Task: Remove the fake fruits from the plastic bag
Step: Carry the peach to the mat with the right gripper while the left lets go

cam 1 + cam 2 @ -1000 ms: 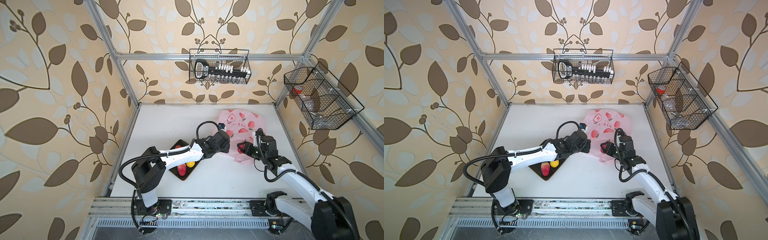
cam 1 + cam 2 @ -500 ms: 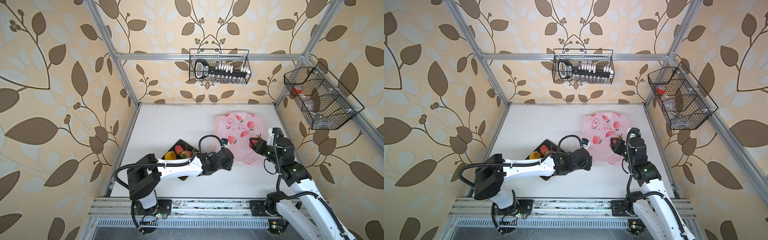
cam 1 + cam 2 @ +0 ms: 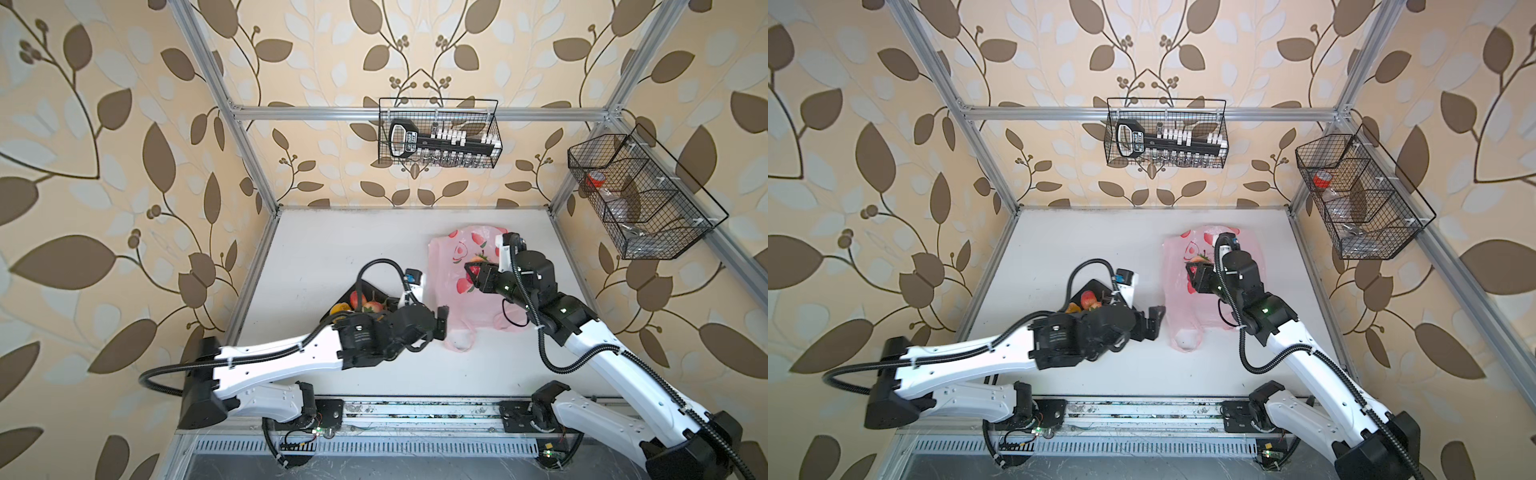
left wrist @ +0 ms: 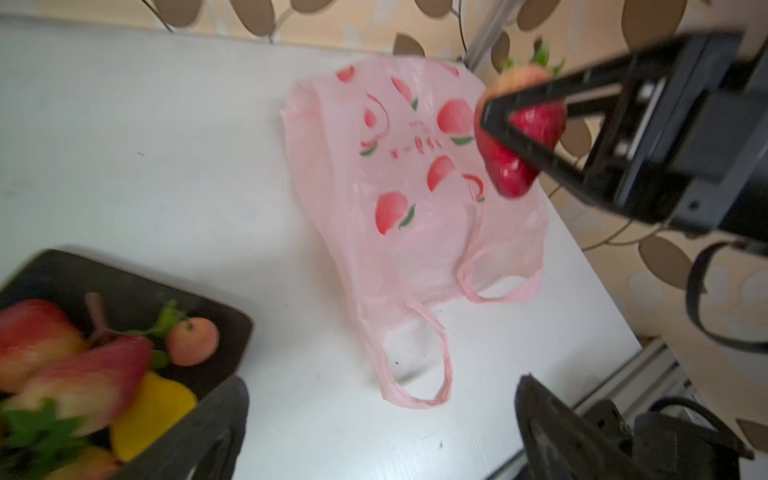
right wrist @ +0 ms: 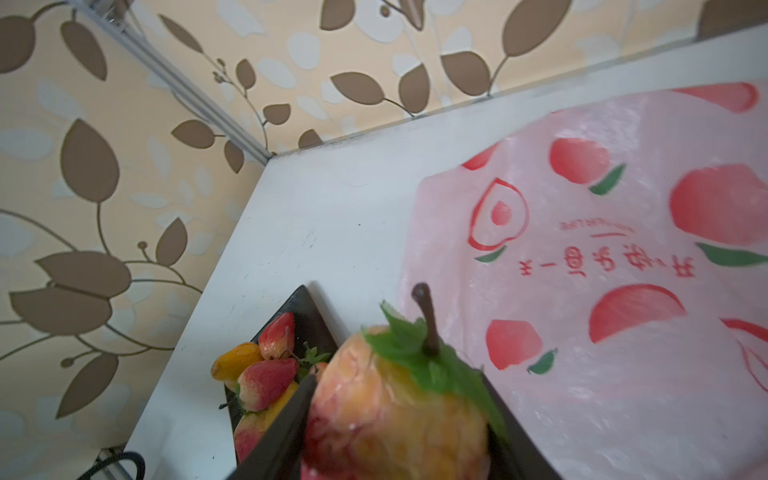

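Observation:
Next, I let go of the red strawberry with my right gripper on the fake fruits in the dark dish (image 3: 357,311) (image 5: 257,386), near the yellow one.
The pink plastic bag (image 3: 451,303) (image 3: 1177,307) (image 4: 407,187) (image 5: 623,270) lies flat on the white table, handles toward the front. My right gripper (image 3: 471,270) (image 3: 1194,272) (image 5: 399,415) hovers above it, shut on a red strawberry (image 4: 519,137) (image 5: 395,407) with a green cap. My left gripper (image 3: 436,328) (image 3: 1152,326) (image 4: 380,407) stands open and empty just left of the bag's near handle (image 4: 419,374), not touching it. Several other fake fruits (image 3: 361,305) (image 3: 1086,301) (image 4: 83,374) (image 5: 266,382) lie on a dark square dish (image 4: 124,282). The bag's inside is hidden.
The dark dish sits left of the bag, partly under my left arm. A wire basket (image 3: 438,141) hangs on the back wall and another wire basket (image 3: 640,195) on the right wall. Metal frame posts line the table's edges.
My left gripper opened and pulled back from the bag's mouth toward the front. My right gripper rose out of the bag with the strawberry. The bag settled flat.

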Action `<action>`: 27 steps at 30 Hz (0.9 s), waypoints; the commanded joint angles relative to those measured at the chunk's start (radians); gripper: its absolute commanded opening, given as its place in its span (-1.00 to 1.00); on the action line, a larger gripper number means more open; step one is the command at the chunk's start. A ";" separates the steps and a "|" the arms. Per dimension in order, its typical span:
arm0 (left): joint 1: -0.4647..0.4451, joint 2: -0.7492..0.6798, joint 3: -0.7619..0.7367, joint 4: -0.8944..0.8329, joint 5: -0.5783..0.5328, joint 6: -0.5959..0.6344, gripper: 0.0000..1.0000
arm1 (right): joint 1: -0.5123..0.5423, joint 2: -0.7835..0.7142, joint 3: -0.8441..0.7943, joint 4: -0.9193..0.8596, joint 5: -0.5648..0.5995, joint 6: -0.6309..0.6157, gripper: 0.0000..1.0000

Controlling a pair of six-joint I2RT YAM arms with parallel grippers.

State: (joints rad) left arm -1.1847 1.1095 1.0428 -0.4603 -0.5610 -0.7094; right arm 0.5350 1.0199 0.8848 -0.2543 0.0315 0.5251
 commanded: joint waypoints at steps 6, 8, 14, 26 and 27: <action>0.364 -0.377 -0.099 -0.257 -0.109 0.054 0.98 | 0.421 0.254 0.155 0.104 0.241 -0.225 -0.07; 0.431 -0.408 -0.106 -0.286 -0.110 0.053 0.98 | 0.507 0.340 0.197 0.120 0.285 -0.262 -0.07; 0.486 -0.495 -0.170 -0.369 -0.188 -0.090 0.98 | 0.665 0.617 0.333 0.178 0.409 -0.341 -0.06; 0.486 -0.582 -0.114 -0.650 -0.389 -0.296 0.98 | 0.729 0.972 0.544 0.222 0.609 -0.445 0.01; 0.486 -0.591 -0.112 -0.661 -0.398 -0.302 0.98 | 0.729 0.989 0.552 0.224 0.623 -0.447 0.03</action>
State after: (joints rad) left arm -0.7052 0.5404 0.8879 -1.0309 -0.8494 -0.9394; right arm 1.2610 1.9709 1.3914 -0.0540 0.5632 0.1101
